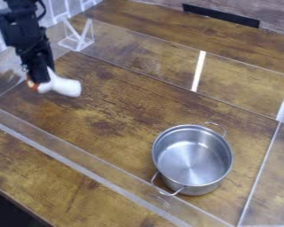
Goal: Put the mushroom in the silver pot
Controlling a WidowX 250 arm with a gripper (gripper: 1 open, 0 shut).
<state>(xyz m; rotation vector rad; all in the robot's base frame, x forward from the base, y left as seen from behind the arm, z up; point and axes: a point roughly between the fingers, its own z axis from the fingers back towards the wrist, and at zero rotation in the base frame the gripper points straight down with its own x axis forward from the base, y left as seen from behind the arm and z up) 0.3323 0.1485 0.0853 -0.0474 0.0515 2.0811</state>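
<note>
My gripper should release the mushroom in the silver pot point(222, 167), against the pot's rim nearest the clear side. The mushroom is still held slightly above the table.
The mushroom point(65, 87) hangs sideways at the left of the wooden table, its white stem pointing right and its reddish cap tucked under the fingers. My gripper point(40, 82) points straight down and is shut on the mushroom's cap end, holding it slightly above the table. The silver pot point(192, 161) stands empty at the lower right, well away from the gripper, with its two loop handles showing on the rim.
Low clear acrylic walls point(74, 158) fence the wooden work area in front and at the sides. A clear plastic stand point(75, 35) sits at the back left behind the arm. A dark object point(227, 14) lies along the far edge.
</note>
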